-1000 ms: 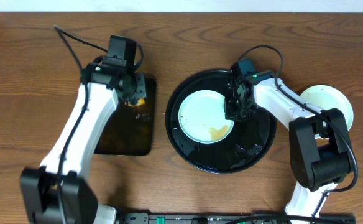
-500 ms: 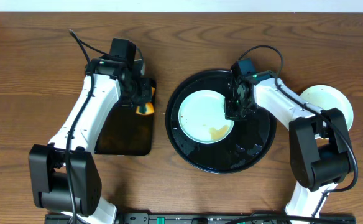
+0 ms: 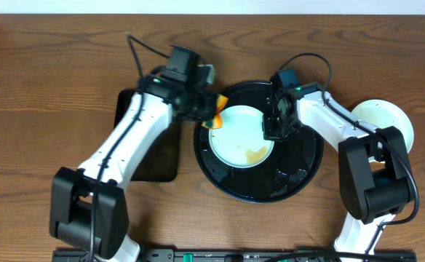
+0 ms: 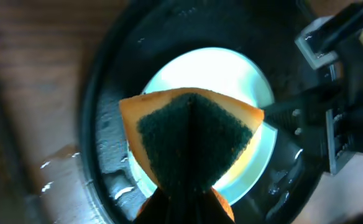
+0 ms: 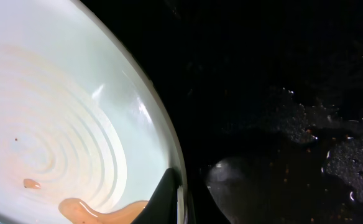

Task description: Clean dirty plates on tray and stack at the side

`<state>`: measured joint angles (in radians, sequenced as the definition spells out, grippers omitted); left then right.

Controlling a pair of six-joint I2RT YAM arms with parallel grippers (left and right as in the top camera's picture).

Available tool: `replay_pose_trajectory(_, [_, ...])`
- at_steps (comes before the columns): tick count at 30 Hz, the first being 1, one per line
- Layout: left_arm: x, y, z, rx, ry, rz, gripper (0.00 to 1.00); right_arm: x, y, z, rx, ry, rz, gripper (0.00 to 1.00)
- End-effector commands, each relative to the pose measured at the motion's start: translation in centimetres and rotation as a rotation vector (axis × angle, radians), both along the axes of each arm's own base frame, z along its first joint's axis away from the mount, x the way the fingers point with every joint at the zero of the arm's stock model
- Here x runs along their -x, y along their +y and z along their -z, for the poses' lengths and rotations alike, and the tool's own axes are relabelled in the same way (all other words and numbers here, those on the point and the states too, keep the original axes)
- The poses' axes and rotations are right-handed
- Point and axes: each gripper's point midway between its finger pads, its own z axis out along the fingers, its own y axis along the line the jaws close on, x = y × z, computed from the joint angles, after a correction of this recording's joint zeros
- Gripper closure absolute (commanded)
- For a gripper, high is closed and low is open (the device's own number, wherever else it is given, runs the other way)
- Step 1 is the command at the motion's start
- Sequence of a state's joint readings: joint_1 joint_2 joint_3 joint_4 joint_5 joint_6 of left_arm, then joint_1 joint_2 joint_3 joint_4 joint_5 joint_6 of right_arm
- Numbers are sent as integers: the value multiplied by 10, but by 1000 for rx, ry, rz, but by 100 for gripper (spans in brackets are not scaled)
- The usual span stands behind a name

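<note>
Next, my left gripper releases the orange sponge on the rectangular black tray (image 3: 169, 134), toward the side that faces the round tray.
A mint-blue plate (image 3: 234, 138) with a brown-yellow smear (image 3: 256, 154) lies on the round black tray (image 3: 285, 178). My right gripper (image 3: 272, 125) is shut on the plate's right rim; the right wrist view shows one finger over the rim (image 5: 180, 194), beside the smear (image 5: 101, 208) on the plate (image 5: 57, 112). My left gripper (image 3: 211, 113) is shut on an orange sponge (image 3: 218, 116) with a dark green pad. It holds the sponge over the plate's left edge. In the left wrist view the sponge (image 4: 191, 134) hangs in front of the plate (image 4: 250, 81).
A rectangular black tray (image 3: 151, 156) lies left of the round tray. A pale plate (image 3: 382, 122) sits on the table at the right; I cannot tell if more lie under it. Water drops wet the round tray (image 5: 306, 149).
My left arm has swung right with the sponge, from over the rectangular tray to the left edge of the plate on the round tray. The right arm has not moved.
</note>
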<state>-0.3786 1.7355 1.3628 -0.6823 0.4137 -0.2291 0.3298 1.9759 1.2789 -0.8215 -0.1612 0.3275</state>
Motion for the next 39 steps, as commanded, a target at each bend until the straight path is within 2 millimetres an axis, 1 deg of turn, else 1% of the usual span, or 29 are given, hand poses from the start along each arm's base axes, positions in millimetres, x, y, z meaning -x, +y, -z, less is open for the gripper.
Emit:
replay_pose_trajectory(1, [-8,-8,12,-4,40,-95,92,18,-12,21,66,68,-14,99])
replay_pose_trajectory(4, [-7,-18,29,-3,87,-115,93,18,-12,21,68,71,-14,99])
replay_pose_trajectory(8, [3,-29,59,-32,160,-91,92,18,-12,21,68,71,-14,99])
replay_pose_trajectory(13, [15,-36,90,-82,226,-66,93,18,-12,21,68,70,-14,99])
replay_pose_trajectory(16, [17,-29,106,-138,244,-78,92,18,-12,21,68,71,-14,99])
replay_pose_trajectory(17, [17,-22,111,-179,242,-90,92,18,-12,21,68,71,-14,99])
replay_pose_trajectory(20, [10,4,117,-318,196,-139,92,19,-12,21,69,74,-15,99])
replay_pose_trajectory(22, [5,21,117,-398,163,-188,93,19,-12,21,69,75,-15,99])
replay_pose_trajectory(24, [2,28,115,-432,142,-205,93,20,-13,21,70,76,-15,99])
replay_pose_trajectory(27, [0,27,110,-427,128,-207,93,20,-13,21,70,77,-15,99])
replay_pose_trajectory(30, [-5,25,100,-406,100,-216,92,20,-13,21,71,80,-15,99])
replay_pose_trajectory(33, [-9,22,85,-381,65,-222,93,21,-13,21,71,80,-15,99])
replay_pose_trajectory(39, [-17,18,46,-319,-25,-238,93,21,-13,21,71,81,-15,99])
